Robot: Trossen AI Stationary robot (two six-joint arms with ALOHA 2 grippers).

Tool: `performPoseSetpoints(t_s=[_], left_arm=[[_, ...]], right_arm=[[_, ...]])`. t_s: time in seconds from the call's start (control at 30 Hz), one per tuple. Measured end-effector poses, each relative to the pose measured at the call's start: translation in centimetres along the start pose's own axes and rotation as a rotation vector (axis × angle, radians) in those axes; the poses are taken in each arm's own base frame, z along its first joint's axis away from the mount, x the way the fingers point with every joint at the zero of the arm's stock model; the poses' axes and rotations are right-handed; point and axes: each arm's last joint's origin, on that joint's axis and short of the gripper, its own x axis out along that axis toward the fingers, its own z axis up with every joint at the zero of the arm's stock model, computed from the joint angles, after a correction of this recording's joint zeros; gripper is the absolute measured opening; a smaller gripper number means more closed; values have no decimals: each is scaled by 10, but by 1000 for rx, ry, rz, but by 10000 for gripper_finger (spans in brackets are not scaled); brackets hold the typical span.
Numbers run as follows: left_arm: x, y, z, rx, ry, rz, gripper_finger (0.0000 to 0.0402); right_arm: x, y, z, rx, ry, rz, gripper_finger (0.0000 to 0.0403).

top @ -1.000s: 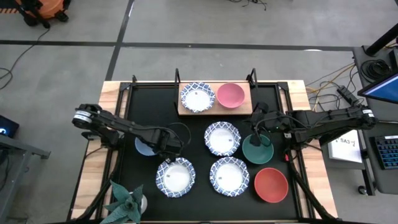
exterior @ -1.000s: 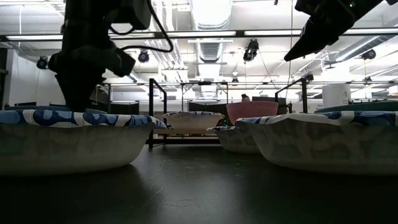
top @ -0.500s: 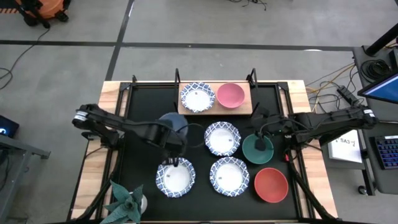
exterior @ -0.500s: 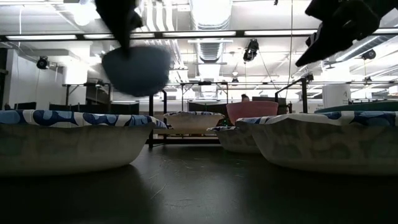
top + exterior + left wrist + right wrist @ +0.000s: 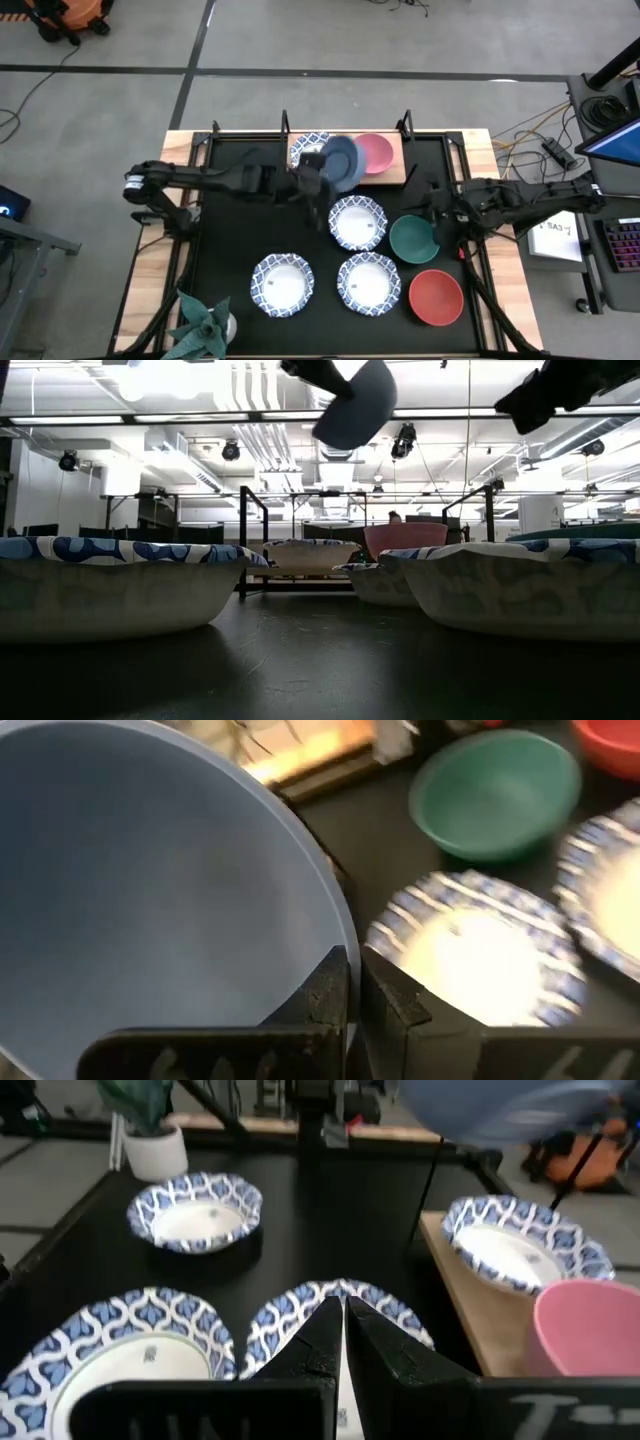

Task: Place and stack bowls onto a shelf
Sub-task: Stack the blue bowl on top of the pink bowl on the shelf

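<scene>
I need to bring the blue bowl, now held over the shelf's near edge, to the wooden shelf with my left gripper and let go of it there, inside the pink bowl [image 5: 378, 154].
My left gripper [image 5: 320, 182] is shut on a plain blue bowl [image 5: 342, 162] and holds it in the air over the near edge of the wooden shelf [image 5: 392, 172]. On the shelf stand a white bowl with a blue patterned rim [image 5: 305, 148], partly hidden by the blue one, and a pink bowl [image 5: 374, 153]. My right gripper [image 5: 438, 215] is shut and bare, just right of the green bowl [image 5: 413, 239]. In the low view the blue bowl [image 5: 355, 405] hangs high and tilted. My left gripper pinches the blue bowl's rim [image 5: 343, 932], one finger [image 5: 325, 995] inside the bowl and the other outside its wall. The bowl is lifted clear of table and shelf and tilted on its edge.
Three white patterned bowls [image 5: 358, 222] [image 5: 282, 285] [image 5: 368, 283] and a red bowl [image 5: 436, 297] stand on the black tabletop. A green spiky plant [image 5: 205, 325] stands at the near left corner. Black posts [image 5: 284, 125] [image 5: 406, 125] rise at the shelf's far corners.
My left gripper has lifted the blue bowl off the table's left part and carried it up and toward the far right, to the shelf. Its wrist has rolled, so the bowl has gone from level to tilted. My right gripper has drawn back from over the green bowl toward the right edge.
</scene>
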Motion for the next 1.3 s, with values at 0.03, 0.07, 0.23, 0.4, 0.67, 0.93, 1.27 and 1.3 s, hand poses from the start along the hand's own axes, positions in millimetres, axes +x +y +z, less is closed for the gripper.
performPoseSetpoints(t_s=[0.03, 0.07, 0.23, 0.4, 0.67, 0.93, 1.27, 1.3], left_arm=[[6, 6, 0, -3, -20, 17, 0], [11, 13, 1, -9, -51, 35, 0], [47, 41, -6, -51, -130, 66, 0], [84, 51, -25, -80, -90, 64, 0], [121, 42, -36, -76, -40, 17, 2], [128, 45, -40, -84, -15, 19, 20], [132, 47, -44, -87, -3, 21, 46], [132, 47, -44, -88, -3, 22, 52]], right_arm=[[-4, 0, 1, -6, -20, 7, 9], [-8, 0, 1, -13, -40, 14, 9], [-17, 0, 4, -26, -97, 43, 9], [-19, 0, 2, -29, -102, 44, 9], [-18, 0, 2, -39, -96, 42, 9], [-18, 0, 1, -38, -96, 41, 9], [-18, 0, 1, -38, -96, 40, 9], [-18, 0, 1, -38, -95, 40, 9]])
